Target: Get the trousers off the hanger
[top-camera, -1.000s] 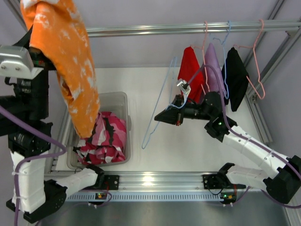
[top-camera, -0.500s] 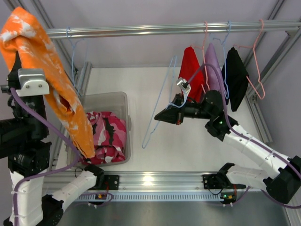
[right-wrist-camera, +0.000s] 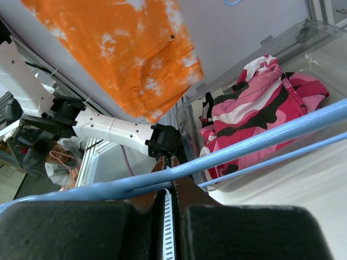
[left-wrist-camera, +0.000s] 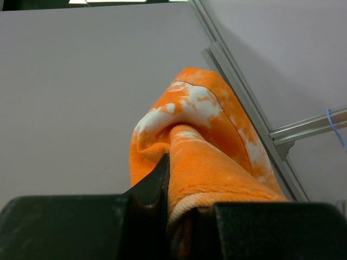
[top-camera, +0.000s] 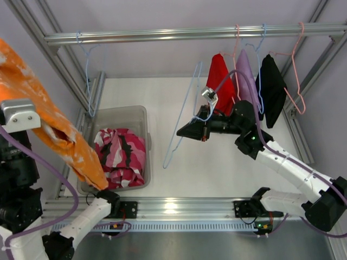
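My left gripper needs to let go of the orange trousers so that they lie on top of the camouflage trousers in the clear bin point(top-camera: 122, 159).
My left gripper point(left-wrist-camera: 172, 179) is shut on the orange trousers with white blotches point(top-camera: 49, 135), holding them high at the far left; they hang down over the bin's left edge. They also show in the left wrist view point(left-wrist-camera: 211, 141) and the right wrist view point(right-wrist-camera: 124, 49). The pink-white-black camouflage trousers point(top-camera: 122, 154) lie in the clear bin point(top-camera: 138, 116); they show in the right wrist view point(right-wrist-camera: 255, 119) too. My right gripper point(top-camera: 184, 131) is shut on a bare blue wire hanger point(top-camera: 187, 114), held mid-table; its bar crosses the right wrist view point(right-wrist-camera: 244, 149).
A rail point(top-camera: 190, 33) spans the back. Red point(top-camera: 219, 81), purple point(top-camera: 244, 76) and black point(top-camera: 271, 89) garments hang from it at right on hangers. An empty blue hanger point(top-camera: 87, 70) also hangs there, at left. Frame posts stand at both sides.
My left arm has swung the orange trousers leftward and lower, off above the bin toward the far left. My right gripper with the blue hanger has risen slightly.
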You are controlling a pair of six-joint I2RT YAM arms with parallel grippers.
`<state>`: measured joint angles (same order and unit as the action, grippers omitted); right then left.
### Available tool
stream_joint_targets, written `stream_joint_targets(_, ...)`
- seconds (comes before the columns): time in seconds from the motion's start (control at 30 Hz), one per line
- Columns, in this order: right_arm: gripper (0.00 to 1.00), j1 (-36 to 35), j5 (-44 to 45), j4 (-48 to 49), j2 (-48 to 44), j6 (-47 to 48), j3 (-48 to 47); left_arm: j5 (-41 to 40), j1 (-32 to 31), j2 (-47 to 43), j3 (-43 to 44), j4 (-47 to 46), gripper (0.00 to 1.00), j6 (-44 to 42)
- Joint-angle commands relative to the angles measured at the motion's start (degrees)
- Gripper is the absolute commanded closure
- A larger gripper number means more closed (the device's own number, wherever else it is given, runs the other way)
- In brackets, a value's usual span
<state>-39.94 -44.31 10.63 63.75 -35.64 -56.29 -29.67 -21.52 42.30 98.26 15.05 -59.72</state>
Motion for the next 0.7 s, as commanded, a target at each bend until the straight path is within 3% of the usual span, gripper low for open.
stream_joint_targets(0.0, 1.0, -0.4, -0.4, 1.1, 0.6, 1.5, -3.2, 1.4, 0.6, -0.5, 5.6, 2.6, 1.0, 0.2)
stream_joint_targets(0.13, 1.0, -0.7, -0.3, 1.1, 0.9, 1.5, -3.6, 2.6, 0.6, -2.0, 5.6, 11.5, 1.0, 2.1)
stream_joint_targets(0.33, 1.0, -0.7, -0.5, -1.0, 1.0, 2.6, -5.1, 5.6, 0.7, -5.2, -4.5, 25.9, 1.0, 4.5)
stream_joint_targets(0.5, 1.0, -0.8, -0.2, -1.6, 0.7, 2.8, -5.0, -0.6, 0.7, -3.2, -14.6, 24.9, 1.0, 6.4)
stream_joint_targets(0.67, 1.0, -0.8, 0.3, -2.9, 0.0, 4.2, -4.9, -4.8, 0.6, 1.8, -17.2, 21.5, 1.0, 9.7)
